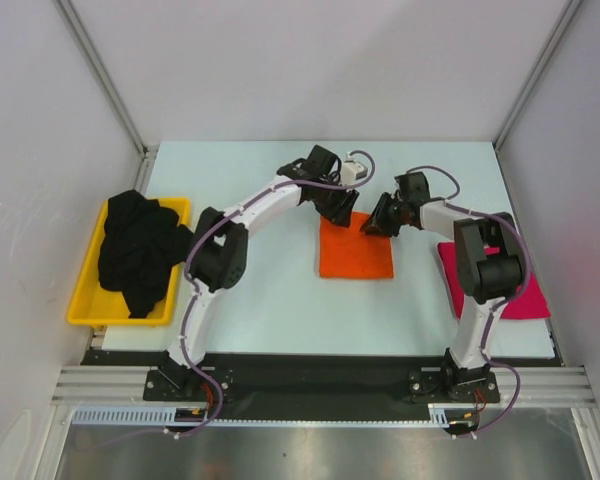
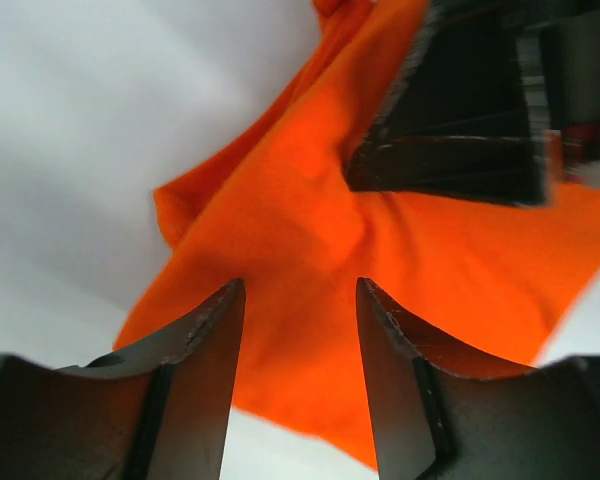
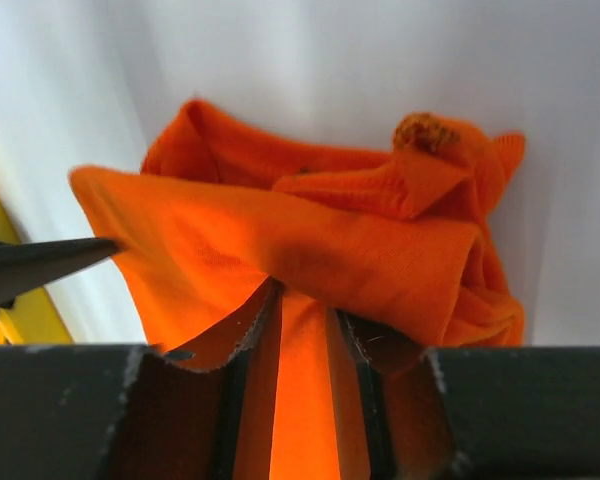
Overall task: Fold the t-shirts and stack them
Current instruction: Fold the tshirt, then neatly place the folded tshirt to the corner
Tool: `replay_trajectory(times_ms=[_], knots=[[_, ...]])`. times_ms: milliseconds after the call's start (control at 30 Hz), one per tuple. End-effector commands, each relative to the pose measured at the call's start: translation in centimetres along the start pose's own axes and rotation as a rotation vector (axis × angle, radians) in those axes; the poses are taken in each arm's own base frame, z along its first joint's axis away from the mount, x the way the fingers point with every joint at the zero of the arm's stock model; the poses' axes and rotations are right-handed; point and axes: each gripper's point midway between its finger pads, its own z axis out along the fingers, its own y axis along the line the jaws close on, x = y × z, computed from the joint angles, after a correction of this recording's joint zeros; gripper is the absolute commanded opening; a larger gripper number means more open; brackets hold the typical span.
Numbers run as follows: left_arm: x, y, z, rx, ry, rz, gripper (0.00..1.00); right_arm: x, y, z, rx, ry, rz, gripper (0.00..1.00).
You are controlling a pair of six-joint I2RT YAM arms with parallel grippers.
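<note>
My right gripper is slightly open at the bunched far edge of the orange t-shirt and no longer pinches it, so next I should open it wider and grab the orange t-shirt's side edge (image 1: 390, 254) facing the magenta-pink t-shirt before stacking.
The orange t-shirt (image 1: 355, 250) lies folded into a square at mid-table, its far edge lifted and bunched. My right gripper (image 1: 380, 222) is at its far right corner; in the right wrist view its jaws (image 3: 305, 300) are slightly open at a fold of the orange cloth (image 3: 280, 240). My left gripper (image 1: 337, 208) hovers at the far left corner, open, with the orange t-shirt (image 2: 310, 220) beyond its fingers (image 2: 300, 283) and nothing between them. The magenta-pink t-shirt (image 1: 525, 295) lies folded at the right, partly under the right arm. The black t-shirt (image 1: 140, 250) sits crumpled in the tray.
A yellow plastic tray (image 1: 88, 300) stands at the table's left edge and holds the black shirt. White walls close in the far and side edges. The right gripper's dark body (image 2: 460, 130) shows close by in the left wrist view.
</note>
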Motion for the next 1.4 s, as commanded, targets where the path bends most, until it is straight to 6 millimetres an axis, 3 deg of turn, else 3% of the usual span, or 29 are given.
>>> replay_trajectory(times_ms=[0,33,100,200,333,433,567,700,767,800,833,900,967,1033,1100,1133,1367], knots=[[-0.9,2.4,1.6,-0.034,-0.021,-0.051,0.54,-5.1,3.1,0.3,-0.105,-0.127,-0.002,0.29],[-1.8,2.8,1.8,-0.050,-0.040,-0.047,0.54,-4.9,1.9,1.3,-0.081,-0.113,0.030,0.29],[-1.1,4.4,3.0,-0.101,-0.022,-0.068,0.53,-4.8,0.8,2.3,-0.059,-0.101,0.061,0.29],[0.3,6.5,4.2,-0.182,0.001,-0.098,0.52,-5.0,0.2,2.9,-0.044,-0.101,0.082,0.31],[1.6,7.2,4.7,-0.190,0.030,-0.119,0.52,-5.6,0.2,3.0,-0.028,-0.109,0.087,0.35],[0.4,7.0,3.8,-0.194,0.001,-0.114,0.54,-7.4,1.1,2.1,-0.032,-0.139,0.063,0.44],[-2.2,7.1,0.8,-0.224,-0.055,-0.101,0.62,-9.7,1.4,0.3,0.011,-0.175,0.023,0.56],[-4.3,7.3,-2.5,-0.262,-0.105,-0.080,0.73,-11.6,1.5,-4.3,0.076,-0.226,-0.036,0.63],[-5.7,7.4,-4.8,-0.285,-0.137,-0.051,0.78,-11.8,1.3,-6.3,0.127,-0.246,-0.091,0.73],[-6.2,7.4,-5.7,-0.295,-0.151,-0.041,0.86,-11.1,1.2,-7.7,0.155,-0.232,-0.102,0.75],[-6.5,7.4,-6.4,-0.300,-0.157,-0.033,0.88,-10.8,0.5,-8.5,0.194,-0.229,-0.130,0.79],[-7.3,7.5,-8.6,-0.322,-0.177,-0.006,0.94,-8.5,-0.9,-9.0,0.233,-0.177,-0.130,0.82],[-7.5,7.2,-10.3,-0.330,-0.187,0.017,0.95,-6.9,-0.3,-9.8,0.180,-0.153,-0.152,0.82],[-6.3,6.9,-10.6,-0.321,-0.162,0.017,0.95,-4.5,-1.1,-8.9,0.149,-0.100,-0.137,0.81],[-6.0,6.0,-11.9,-0.310,-0.169,0.025,0.95,-3.5,-1.7,-8.0,0.140,-0.078,-0.111,0.81],[-4.6,5.7,-11.4,-0.289,-0.139,0.016,0.95,-2.8,-2.1,-7.4,0.129,-0.053,-0.098,0.81],[-1.3,3.1,-13.8,-0.260,-0.119,0.027,0.95,-1.1,-3.6,-2.3,0.043,0.046,-0.024,0.81]])
